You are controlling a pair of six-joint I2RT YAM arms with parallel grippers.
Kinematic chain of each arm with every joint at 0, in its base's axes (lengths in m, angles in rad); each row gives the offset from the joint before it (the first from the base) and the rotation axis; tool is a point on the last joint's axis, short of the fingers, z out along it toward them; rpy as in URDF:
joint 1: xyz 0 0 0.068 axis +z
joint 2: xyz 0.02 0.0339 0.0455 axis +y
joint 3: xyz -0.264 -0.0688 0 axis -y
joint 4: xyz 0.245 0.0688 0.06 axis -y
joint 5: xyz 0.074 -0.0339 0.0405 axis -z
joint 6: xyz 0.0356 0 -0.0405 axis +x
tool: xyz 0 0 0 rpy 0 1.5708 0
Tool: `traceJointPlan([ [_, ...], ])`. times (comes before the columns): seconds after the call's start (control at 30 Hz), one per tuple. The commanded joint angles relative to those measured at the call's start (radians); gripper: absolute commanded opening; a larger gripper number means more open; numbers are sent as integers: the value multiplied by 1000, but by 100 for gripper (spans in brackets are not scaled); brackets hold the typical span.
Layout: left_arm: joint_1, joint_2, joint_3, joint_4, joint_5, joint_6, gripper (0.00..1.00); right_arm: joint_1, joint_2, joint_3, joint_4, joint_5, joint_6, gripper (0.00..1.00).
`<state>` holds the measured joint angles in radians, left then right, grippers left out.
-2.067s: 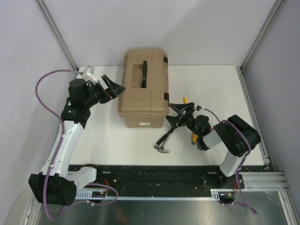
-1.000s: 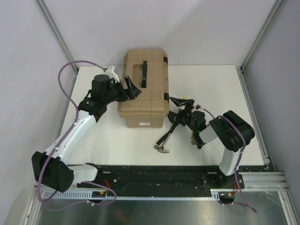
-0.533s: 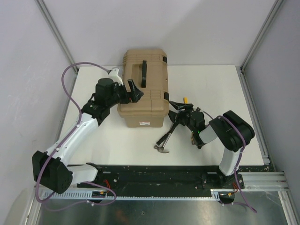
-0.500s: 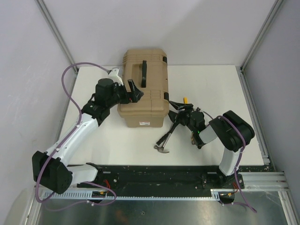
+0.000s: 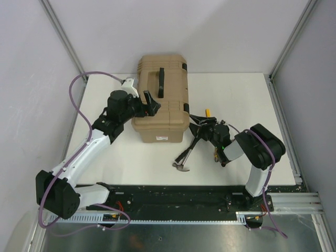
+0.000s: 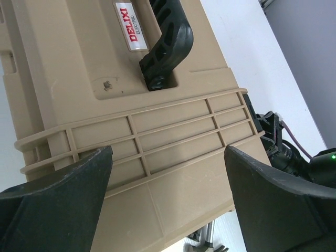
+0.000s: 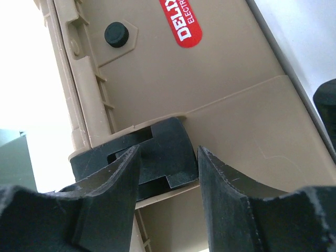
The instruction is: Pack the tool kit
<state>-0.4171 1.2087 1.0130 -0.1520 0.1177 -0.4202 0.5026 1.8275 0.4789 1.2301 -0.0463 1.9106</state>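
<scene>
The black latch is flat against the tan toolbox, so next my right gripper opens, grabs the latch by its free edge (image 7: 189, 142) and swings it out.
The tan toolbox (image 5: 160, 113) stands shut at the back middle of the table, with its black handle (image 5: 161, 82) lying on the lid. My left gripper (image 5: 152, 103) is open over the front part of the lid; in the left wrist view (image 6: 168, 173) its fingers (image 6: 58, 194) straddle the ribbed lid below the handle (image 6: 168, 42). My right gripper (image 5: 193, 124) is part open at the box's right side; in the right wrist view (image 7: 168, 173) it faces a black latch (image 7: 157, 152), one finger on each side. A hammer (image 5: 185, 156) lies in front of the box.
A yellow-handled tool (image 5: 208, 111) lies partly hidden under my right arm, with another yellow bit (image 5: 217, 154) nearer the front. A second latch (image 5: 185, 67) sits further back on the box's right side. Grey walls close in the table on the left, back and right.
My left arm has swung right and brought its open gripper over the front part of the lid. My right gripper has edged closer to the box's right side.
</scene>
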Motion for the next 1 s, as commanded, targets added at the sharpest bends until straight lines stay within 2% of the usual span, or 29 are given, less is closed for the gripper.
traceJointPlan([
  [0.0,-18,12,-54,-132,-31,18,93,-14,-59,16,367,-20,-57,29],
  [0.27,-33,19,-73,-139,-43,20,92,-23,-85,15,321,-47,-87,29],
  [0.33,-33,20,-72,-140,-43,19,93,-20,-72,15,319,-53,-72,38],
  [0.5,-34,25,-63,-145,-37,12,95,11,-25,18,349,-29,-7,67],
  [0.57,-34,28,-59,-145,-32,7,95,29,-14,24,361,-15,17,74],
  [0.63,-34,34,-55,-145,-27,3,95,44,-11,32,365,-1,28,77],
  [0.73,-34,42,-48,-145,-20,0,95,50,-13,47,368,11,25,75],
  [0.97,-34,44,-57,-145,-16,-2,93,23,-60,73,370,5,-45,49],
])
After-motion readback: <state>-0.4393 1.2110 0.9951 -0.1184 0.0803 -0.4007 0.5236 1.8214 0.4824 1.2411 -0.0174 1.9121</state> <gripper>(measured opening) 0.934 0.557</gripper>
